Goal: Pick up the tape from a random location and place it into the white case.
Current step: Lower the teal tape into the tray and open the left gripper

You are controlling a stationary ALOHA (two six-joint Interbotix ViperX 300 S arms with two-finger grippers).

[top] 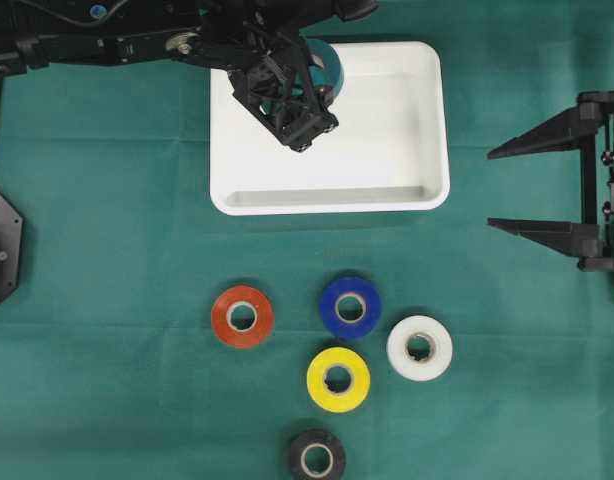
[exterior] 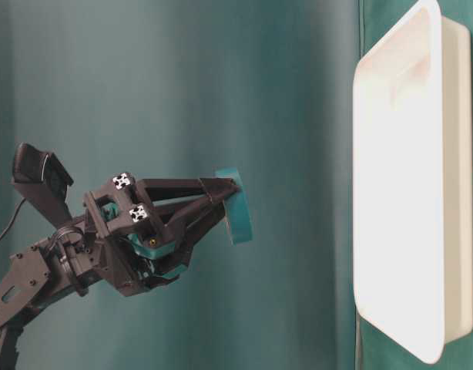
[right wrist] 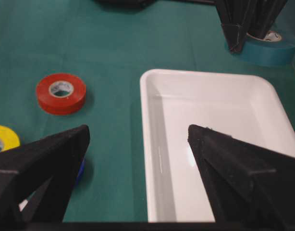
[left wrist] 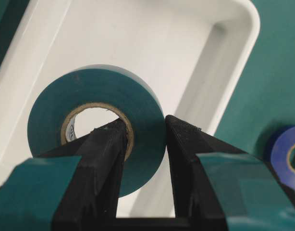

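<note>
Next, I let go of the teal tape with my left gripper on the white case's bottom, slightly in front of its middle (top: 322,147).
The teal tape (top: 328,66) hangs over the back part of the white case (top: 387,130), held clear of it. My left gripper (top: 312,75) is shut on the roll's wall, one finger in the cardboard core and the other on the outer face. The left wrist view shows the tape (left wrist: 90,106) in that gripper (left wrist: 145,125) with the case (left wrist: 138,43) below. From table level, the tape (exterior: 236,206) sits on edge off the case (exterior: 406,193). My right gripper (top: 492,188) stands open at the right, empty, and faces the case (right wrist: 219,144).
Several loose rolls lie in front of the case: red (top: 242,316), blue (top: 350,306), white (top: 419,347), yellow (top: 338,379) and black (top: 317,455). The left arm stretches along the back edge. Green cloth covers the table.
</note>
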